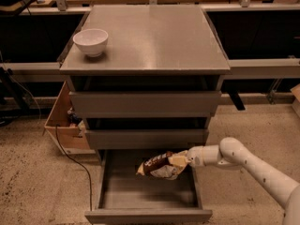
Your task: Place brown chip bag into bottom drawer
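My gripper needs to release the brown chip bag on the rear middle of the bottom drawer's grey tray [150, 169]. The bag still hangs tilted above that tray.
The brown chip bag [160, 165], dark brown with tan ends and white lettering, hangs tilted over the open bottom drawer [147, 198], above the right part of its bare grey tray. My gripper [183, 159] reaches in from the right on a white arm and is shut on the bag's right tan end. The bag is in the air, not resting on the tray. The two upper drawers are pushed in.
A white bowl [90, 41] stands at the left front of the cabinet top [154, 36]. A cardboard box [65, 121] sits on the floor left of the cabinet, with a black cable [75, 161] trailing beside the drawer. My white arm [255, 168] crosses the floor on the right.
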`<state>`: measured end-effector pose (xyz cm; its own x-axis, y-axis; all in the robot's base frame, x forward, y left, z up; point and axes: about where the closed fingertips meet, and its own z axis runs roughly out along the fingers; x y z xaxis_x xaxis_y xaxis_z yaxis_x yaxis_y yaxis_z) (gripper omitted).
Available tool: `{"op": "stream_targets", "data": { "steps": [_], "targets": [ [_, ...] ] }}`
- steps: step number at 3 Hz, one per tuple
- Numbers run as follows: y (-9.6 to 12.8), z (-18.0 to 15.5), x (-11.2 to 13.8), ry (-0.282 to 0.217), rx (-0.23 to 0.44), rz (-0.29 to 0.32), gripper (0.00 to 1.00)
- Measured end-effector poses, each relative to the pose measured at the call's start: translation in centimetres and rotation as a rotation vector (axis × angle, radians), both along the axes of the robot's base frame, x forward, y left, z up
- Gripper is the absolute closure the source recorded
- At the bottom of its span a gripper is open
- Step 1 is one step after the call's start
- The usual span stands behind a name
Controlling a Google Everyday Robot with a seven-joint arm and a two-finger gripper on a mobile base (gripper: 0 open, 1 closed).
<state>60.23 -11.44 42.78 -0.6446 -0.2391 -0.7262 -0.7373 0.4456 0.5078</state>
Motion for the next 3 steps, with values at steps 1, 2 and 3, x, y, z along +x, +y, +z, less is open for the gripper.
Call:
{"op": "stream_targets", "data": {
  "steps": [1, 2, 3],
  "targets": [
    [2.8, -5.9, 2.2, 0.011, 0.056, -0.013, 1.00],
    [4.8, -10.2, 3.5, 0.030, 0.079, -0.006, 1.00],
    [5.0, -10.7, 3.7, 0.028, 0.084, -0.009, 1.00]
  ]
}}
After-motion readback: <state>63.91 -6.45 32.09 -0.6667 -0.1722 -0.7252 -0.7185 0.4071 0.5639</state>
